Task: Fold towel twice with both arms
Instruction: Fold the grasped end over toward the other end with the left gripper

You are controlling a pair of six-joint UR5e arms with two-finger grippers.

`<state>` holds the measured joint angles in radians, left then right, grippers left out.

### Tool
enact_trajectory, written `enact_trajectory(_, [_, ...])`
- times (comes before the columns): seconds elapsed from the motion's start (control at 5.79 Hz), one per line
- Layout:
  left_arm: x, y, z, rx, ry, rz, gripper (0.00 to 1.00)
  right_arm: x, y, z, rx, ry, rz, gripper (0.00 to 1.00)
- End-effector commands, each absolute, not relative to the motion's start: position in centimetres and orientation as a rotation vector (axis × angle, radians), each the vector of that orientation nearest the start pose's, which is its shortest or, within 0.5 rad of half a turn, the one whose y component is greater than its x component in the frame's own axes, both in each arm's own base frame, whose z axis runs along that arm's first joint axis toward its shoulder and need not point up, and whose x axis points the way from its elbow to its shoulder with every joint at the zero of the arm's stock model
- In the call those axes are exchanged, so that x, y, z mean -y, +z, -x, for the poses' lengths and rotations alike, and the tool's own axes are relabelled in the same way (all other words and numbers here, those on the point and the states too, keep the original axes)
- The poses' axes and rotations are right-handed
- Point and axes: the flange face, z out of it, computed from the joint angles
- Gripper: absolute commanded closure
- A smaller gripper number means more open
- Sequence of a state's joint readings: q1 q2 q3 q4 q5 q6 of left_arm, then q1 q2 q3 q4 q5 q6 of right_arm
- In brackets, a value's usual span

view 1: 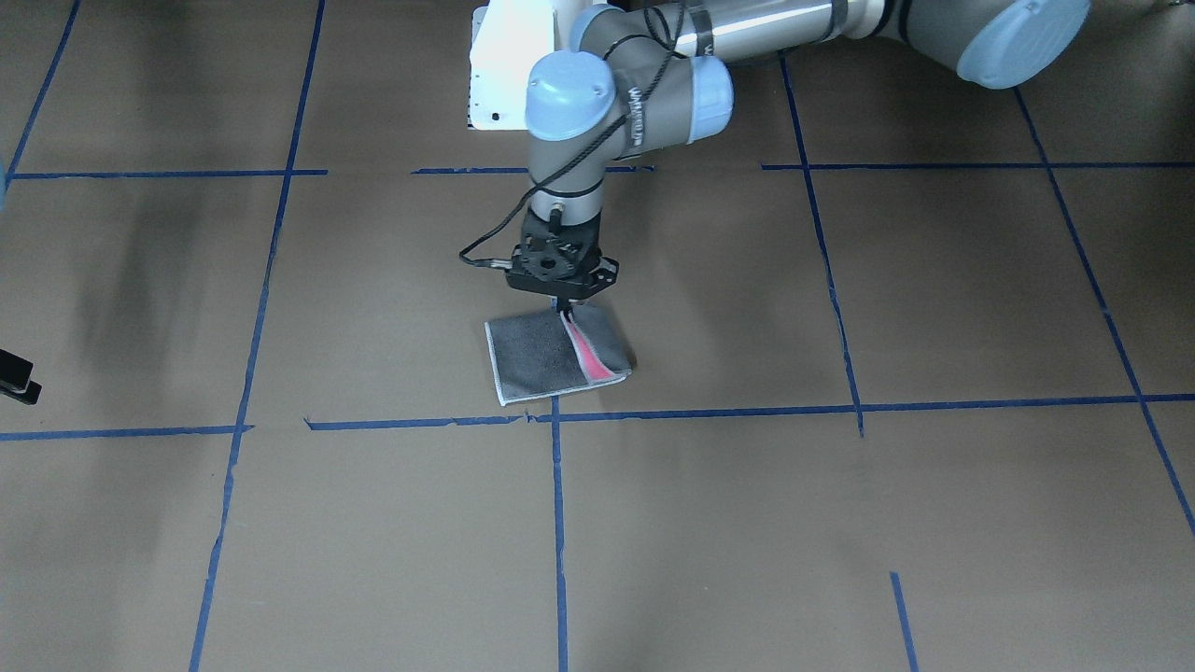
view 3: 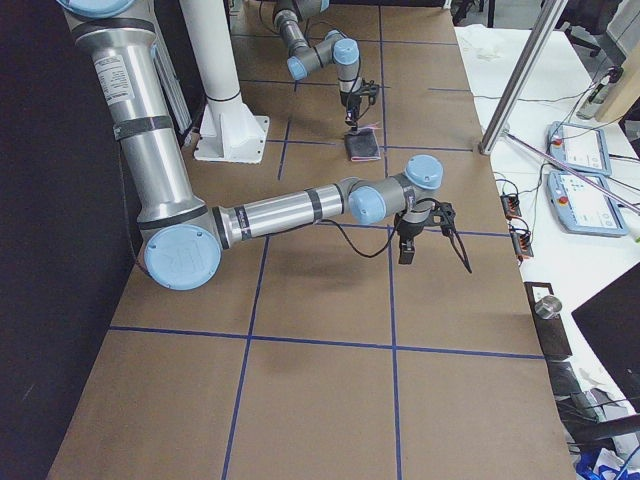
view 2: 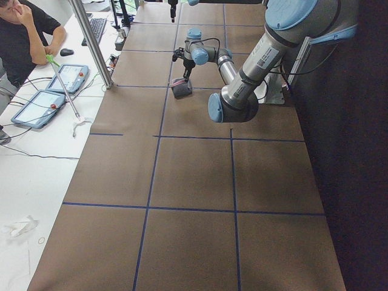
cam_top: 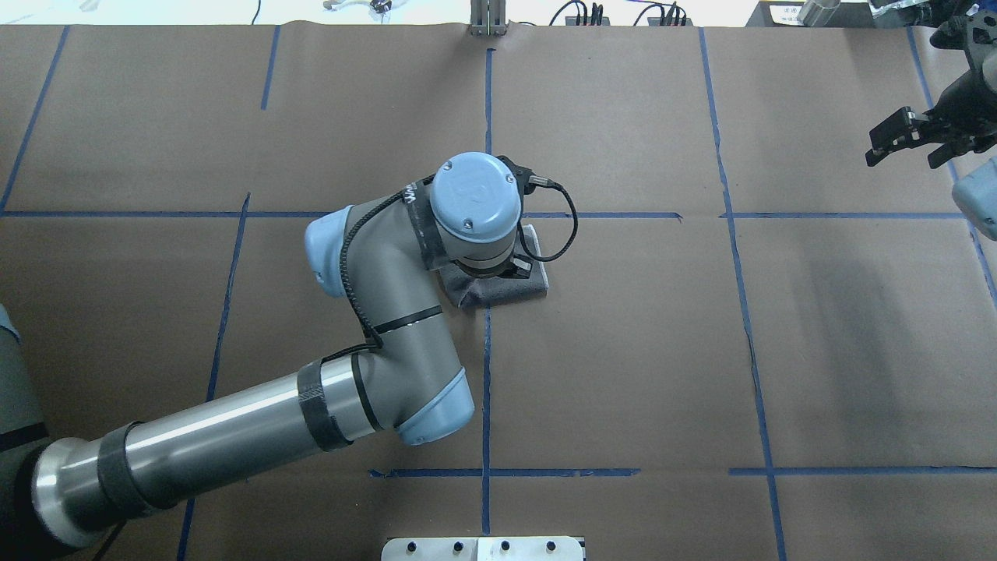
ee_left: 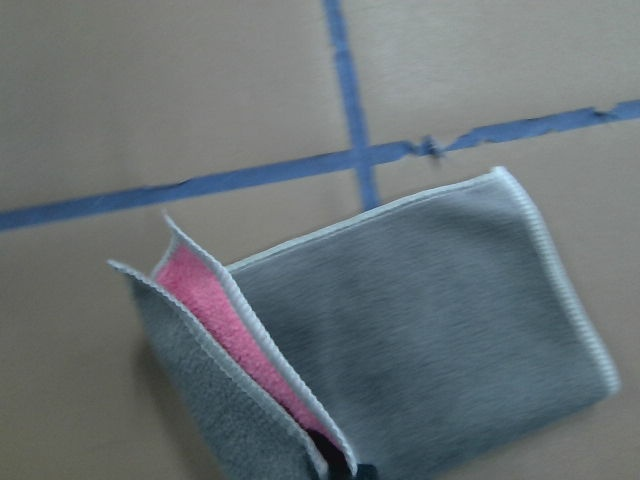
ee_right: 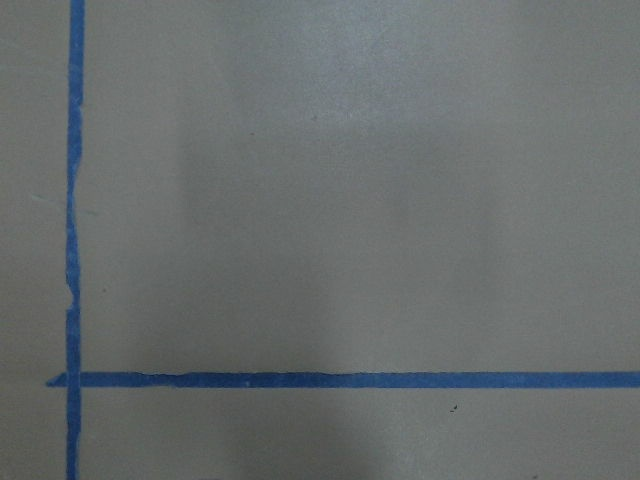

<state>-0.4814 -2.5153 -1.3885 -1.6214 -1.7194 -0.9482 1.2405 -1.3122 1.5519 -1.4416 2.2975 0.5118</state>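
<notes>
I will use my left gripper to release the edge of the towel, which lies folded on the table, on the flat grey half's outer corner [view 1: 495, 324] [ee_left: 594, 391], the one that is nearest the robot.
The towel [view 1: 546, 359] lies folded on the brown table, grey face out, with a strip of its pink-red face [view 1: 588, 355] showing between the layers. My left gripper [view 1: 562, 306] points straight down at the towel's edge nearest the robot and is shut on it. In the left wrist view the towel [ee_left: 430, 310] gapes on its left side, showing pink between whitish stitched edges. From overhead, the left wrist hides most of the towel [cam_top: 510, 290]. My right gripper [cam_top: 907, 142] hovers far off at the table's right, open and holding nothing.
Blue tape lines [view 1: 557, 523] divide the brown paper surface into squares. The white pedestal base [view 1: 509, 70] stands behind the towel. A person [view 2: 24, 30] sits at a side table with tablets [view 2: 37, 108] beyond a metal post [view 2: 91, 42].
</notes>
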Motion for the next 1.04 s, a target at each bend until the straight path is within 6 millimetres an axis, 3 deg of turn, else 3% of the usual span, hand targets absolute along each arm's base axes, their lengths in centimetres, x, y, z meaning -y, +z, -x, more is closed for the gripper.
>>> enact_trajectory(0.0, [46.3, 12.0, -65.1, -0.717, 0.287, -0.370, 1.00, 59.8, 51.6, 13.1, 0.799, 0.044, -0.026, 0.00])
enact_trajectory(0.17, [46.3, 10.3, -67.0, -0.700, 0.295, -0.384, 1.00, 59.7, 51.8, 12.8, 0.804, 0.049, -0.020, 0.00])
enact_trajectory(0.69, [44.1, 8.5, -69.3, -0.688, 0.347, -0.425, 1.00, 59.7, 51.9, 12.4, 0.808, 0.056, -0.018, 0.00])
enact_trajectory(0.86, [43.9, 9.2, -70.1, -0.695, 0.347, -0.450, 0.93, 59.6, 52.0, 12.5, 0.807, 0.055, -0.016, 0.00])
